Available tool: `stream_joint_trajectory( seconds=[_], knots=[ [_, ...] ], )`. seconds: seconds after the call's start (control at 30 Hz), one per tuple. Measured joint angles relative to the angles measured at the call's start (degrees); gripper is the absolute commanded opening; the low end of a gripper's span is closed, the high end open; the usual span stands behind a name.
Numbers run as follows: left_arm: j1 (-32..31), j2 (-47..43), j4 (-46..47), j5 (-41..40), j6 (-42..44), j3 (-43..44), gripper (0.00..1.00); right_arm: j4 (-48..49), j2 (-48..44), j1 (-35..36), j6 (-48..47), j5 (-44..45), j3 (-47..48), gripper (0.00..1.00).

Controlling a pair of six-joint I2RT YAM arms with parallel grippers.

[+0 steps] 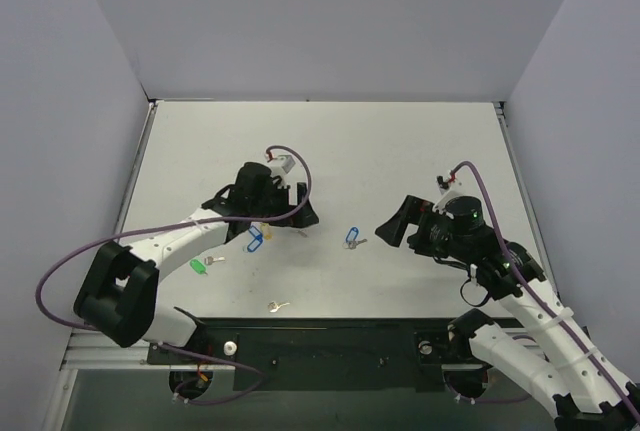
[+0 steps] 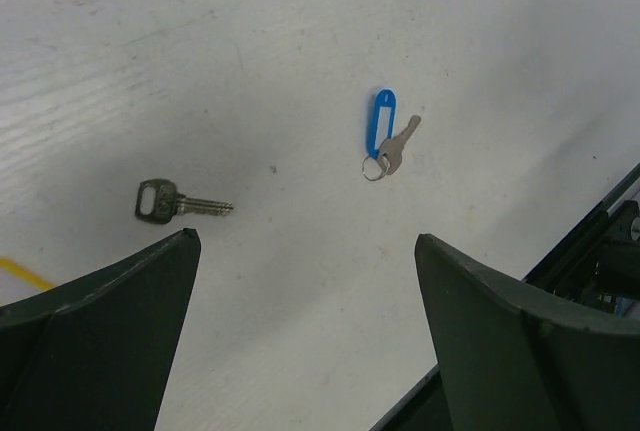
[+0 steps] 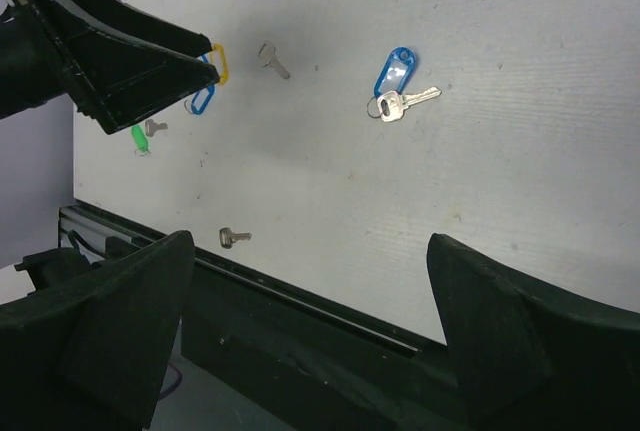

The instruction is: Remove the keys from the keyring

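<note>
Next, my left gripper moves next to the keyring's bright-blue tag and closes near the tag's rounded end point(image 1: 353, 231) point(image 2: 384, 105), across from the metal ring with the silver key.
The keyring, a bright-blue tag point(image 1: 351, 236) with a thin metal ring, lies flat on the white table between the two arms. A small silver key point(image 1: 361, 243) hangs on that ring. In the left wrist view, tag point(image 2: 380, 126), key point(image 2: 399, 143) and ring point(image 2: 373, 167) lie well ahead of my left gripper point(image 2: 308, 241), which is open and holds nothing. The right wrist view has the tag point(image 3: 393, 71) and key point(image 3: 405, 102) ahead of my right gripper point(image 3: 310, 246), also open and holding nothing. From above, the left gripper point(image 1: 302, 215) is left of the keyring and the right gripper point(image 1: 392, 223) just right of it.
A second blue tag point(image 1: 254, 243) with a yellow tag beside it lies under the left arm. A green tag point(image 1: 197, 266) with a key sits further left. One loose key point(image 2: 180, 203) lies near the left fingers, a pale-headed one point(image 1: 277, 306) near the black front rail point(image 1: 330, 336).
</note>
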Motion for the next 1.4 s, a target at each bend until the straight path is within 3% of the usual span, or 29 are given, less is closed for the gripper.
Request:
stream_joint_trajectory(
  seconds=[0.03,0.17,0.57,0.97,1.4],
  knots=[
    [-0.9,2.0,0.5,0.5,0.4,1.1,0.95,0.3,0.3,0.2,0.0,0.0,0.0,0.95],
    [-4.3,8.7,2.8,1.9,1.9,5.5,0.91,1.3,0.9,1.0,0.3,0.0,0.0,0.95],
    [-7.6,23.6,6.7,8.0,3.5,16.0,0.85,2.2,0.1,1.8,1.3,-1.1,0.0,0.95],
    [-8.9,30.1,7.9,9.9,2.8,18.9,0.82,2.4,-1.0,2.1,1.5,-1.6,-0.1,0.95],
    [-10.5,34.7,10.6,11.4,1.4,20.3,0.72,3.7,-1.3,2.6,2.6,-2.4,-0.8,0.95]
  ],
)
